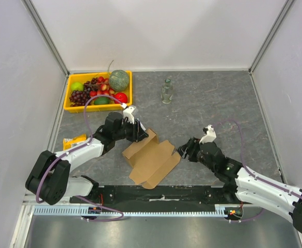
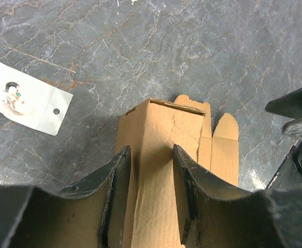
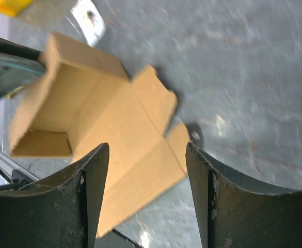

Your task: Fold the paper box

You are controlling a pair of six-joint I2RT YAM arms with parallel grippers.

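The outer edge of the paper box's long flap (image 1: 171,166) (image 3: 157,196), opposite the box's raised end by my left gripper, is the next part my right gripper will close on.
The paper box (image 1: 152,159) is brown cardboard, partly folded, lying at the table's near middle with a raised wall at its far left end. My left gripper (image 1: 139,132) is at that raised end. In the left wrist view its fingers (image 2: 117,178) stand apart over the cardboard (image 2: 156,134), and its gripper (image 2: 151,150) grips nothing. My right gripper (image 1: 183,151) is just off the box's right edge, open and empty. In the blurred right wrist view (image 3: 146,150) the box (image 3: 109,119) lies beyond the open jaws, with flat flaps and one upright walled end.
A yellow tray (image 1: 68,101) of fruit stands at the back left. A clear glass bottle (image 1: 166,91) stands behind the box. A small yellow packet (image 1: 74,141) lies at the left. A flat white card with a hole (image 2: 29,103) lies near the box.
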